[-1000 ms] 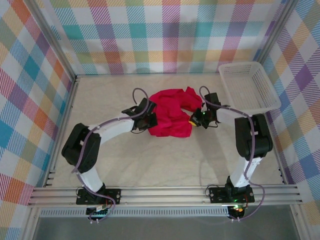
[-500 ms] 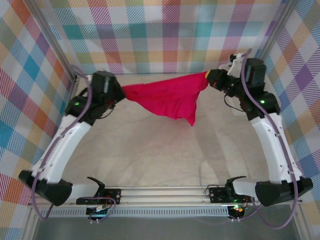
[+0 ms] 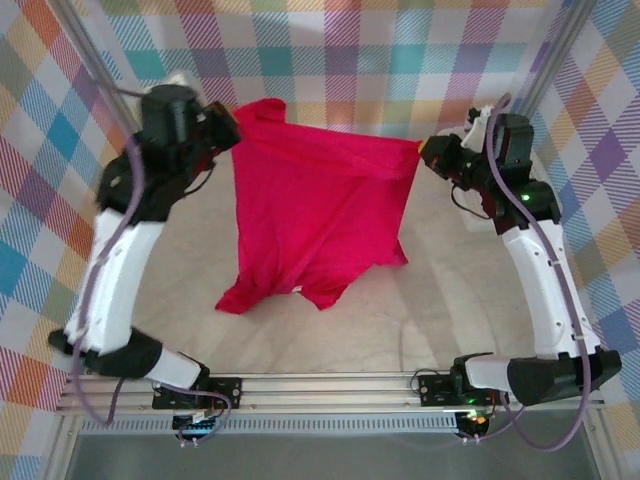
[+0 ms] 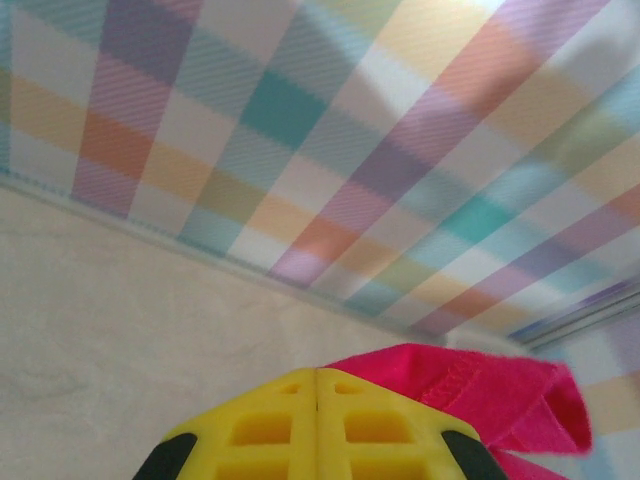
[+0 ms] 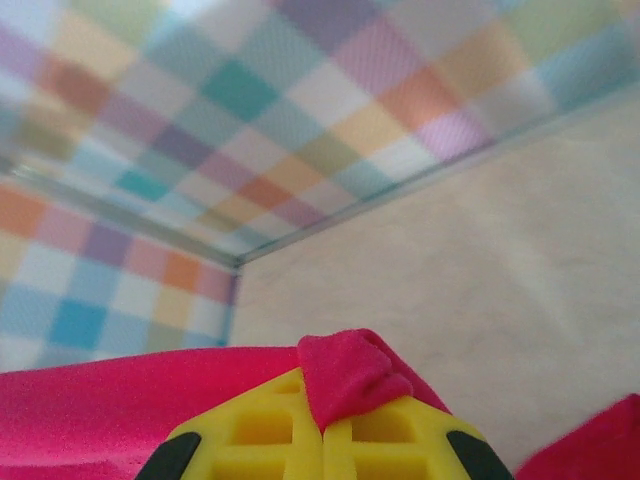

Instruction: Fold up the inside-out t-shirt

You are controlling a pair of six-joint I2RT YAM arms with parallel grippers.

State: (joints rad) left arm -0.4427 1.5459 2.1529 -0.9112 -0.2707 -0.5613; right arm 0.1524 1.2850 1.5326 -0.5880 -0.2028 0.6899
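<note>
Both my grippers are at the shirt's upper corners and the shirt's lower end hangs bunched and uneven, so my left gripper should take the shirt's near front corner [image 3: 233,300] and stretch the shirt.
The inside-out t-shirt [image 3: 315,210] is plain crimson and hangs spread between both raised arms, its lower end draping down to the table near the front. A small white tag [image 3: 297,291] shows at its lower edge. My left gripper [image 3: 228,125] is shut on the shirt's upper left corner. In the left wrist view its yellow jaws [image 4: 317,372] meet, with red cloth [image 4: 490,395] coming out to their right. My right gripper [image 3: 424,153] is shut on the upper right corner. In the right wrist view a fold of the cloth [image 5: 350,375] is pinched between the jaws [image 5: 322,425].
Plaid walls [image 3: 330,60] close in the table [image 3: 320,335] at the back and both sides. An aluminium rail [image 3: 330,385] with the arm bases runs along the near edge. Both arms arch high along the left and right sides.
A second ago the shirt lay bunched on the table between lowered grippers. Both arms lifted it and pulled apart; since half a second ago the left gripper rose further and the shirt unfurled downward.
</note>
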